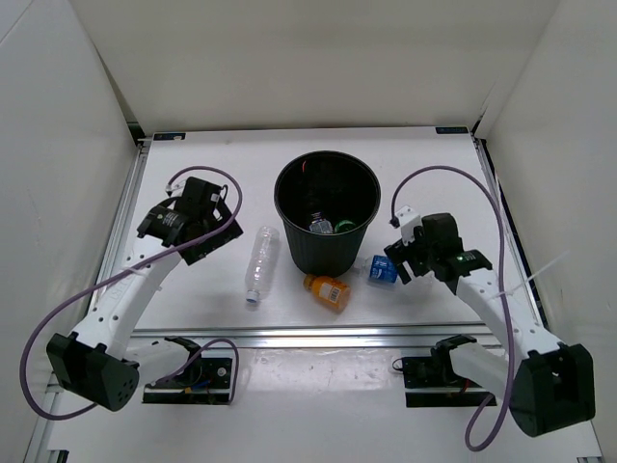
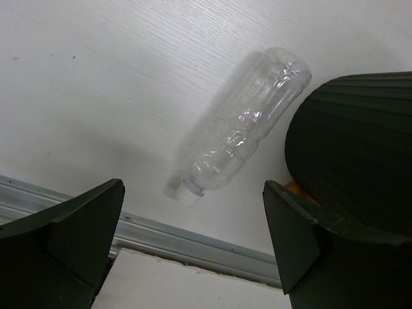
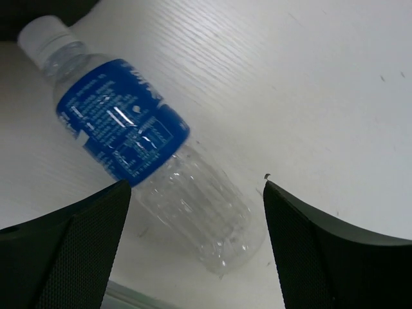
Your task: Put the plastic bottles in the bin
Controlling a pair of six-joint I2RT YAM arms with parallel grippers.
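Next, my left gripper goes to the long clear bottle's middle (image 1: 261, 260) (image 2: 242, 125) and closes there, between its cap and its base.
The black bin (image 1: 324, 253) stands mid-table; a small clear bottle (image 1: 319, 227) and something green (image 1: 344, 225) lie inside. The long clear bottle (image 1: 261, 263) lies left of the bin, cap toward me. The short orange bottle (image 1: 328, 291) lies in front of the bin. The blue-labelled bottle (image 1: 383, 269) lies at the bin's right foot. My left gripper (image 1: 207, 241) is open, left of the long clear bottle (image 2: 244, 129), which lies beyond its fingertips beside the bin's wall (image 2: 360, 141). My right gripper (image 3: 196, 238) is open, with the base of the blue-labelled bottle (image 3: 129, 129) between its fingers.
White walls enclose the table on the left, back and right. An aluminium rail (image 1: 328, 338) runs along the near edge and shows in the left wrist view (image 2: 193, 235). Purple cables loop off both arms.
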